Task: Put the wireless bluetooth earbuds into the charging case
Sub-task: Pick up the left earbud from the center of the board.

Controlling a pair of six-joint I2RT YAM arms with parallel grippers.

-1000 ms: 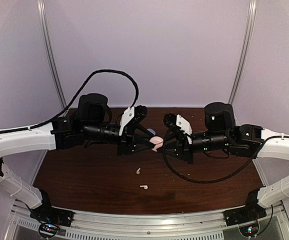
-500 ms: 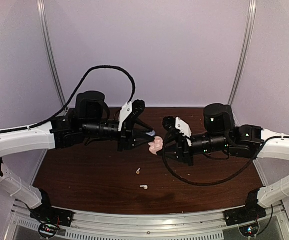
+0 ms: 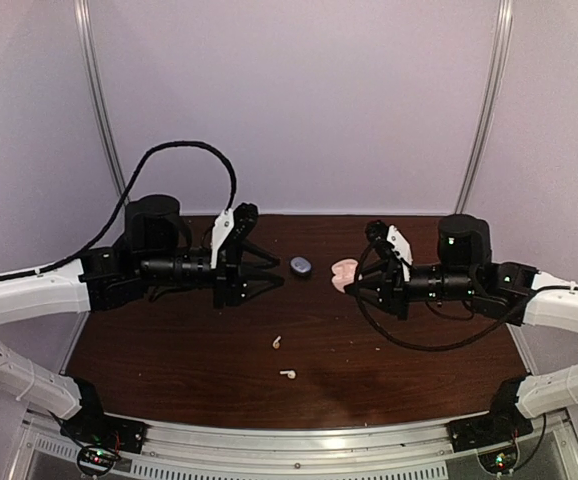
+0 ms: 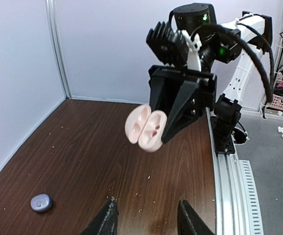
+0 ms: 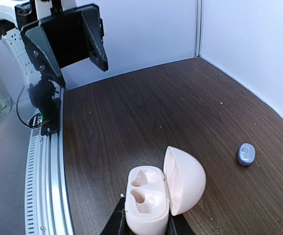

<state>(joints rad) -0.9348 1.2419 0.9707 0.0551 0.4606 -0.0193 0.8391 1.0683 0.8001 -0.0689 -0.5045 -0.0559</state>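
Observation:
The round head (image 3: 291, 375) of the white earbud nearer the metal rail is the next thing for my left gripper to close on.
The pink charging case (image 5: 149, 203) is clamped at its base in my right gripper (image 5: 146, 226), held above the table with its lid (image 5: 185, 178) swung open and both sockets empty. The top view shows that case (image 3: 343, 270) right of centre, at the tip of the right gripper (image 3: 353, 282). Two white earbuds (image 3: 277, 342) (image 3: 288, 375) lie on the table nearer the front. My left gripper (image 3: 272, 272) hangs open and empty left of the case, facing it. In the left wrist view its fingertips (image 4: 107, 221) stand apart, below the case (image 4: 145, 128).
A small blue-grey oval case (image 3: 300, 266) lies shut on the brown table (image 3: 169, 350) between the two grippers; it also shows in the wrist views (image 4: 41, 202) (image 5: 246, 154). White walls close the back and sides. A metal rail (image 3: 289, 440) runs along the front edge.
The arms have drawn apart: the left gripper pulled back left, and the right moved right with the pink case. The blue-grey case now shows uncovered between them.

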